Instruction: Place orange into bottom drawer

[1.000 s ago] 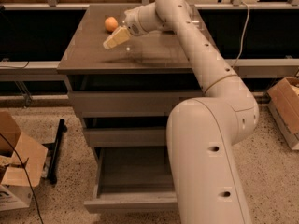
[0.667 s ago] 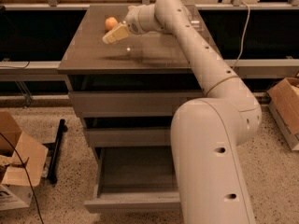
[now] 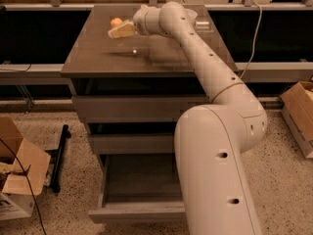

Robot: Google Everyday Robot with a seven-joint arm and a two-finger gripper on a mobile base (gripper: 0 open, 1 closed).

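My gripper is to close next around the orange [image 3: 116,21] at the far part of the cabinet top, so that I can carry it to the bottom drawer.
The orange [image 3: 115,21] is a small round fruit on the far left part of the cabinet top [image 3: 98,58]. My gripper [image 3: 118,31] reaches over the cabinet top from the right, its pale fingers [image 3: 122,31] pointing left and lying right beside and just below the orange. The bottom drawer [image 3: 139,190] is pulled open at the base of the cabinet, a wide shallow tray partly hidden behind my arm's base.
Two upper drawers [image 3: 137,109] are closed. A small metal object [image 3: 134,51] lies on the cabinet top. Cardboard boxes stand on the floor at left [image 3: 19,175] and right [image 3: 298,116]. A black bar [image 3: 58,155] leans by the cabinet's left side.
My gripper has moved toward the back of the cabinet top, closing in on the orange.
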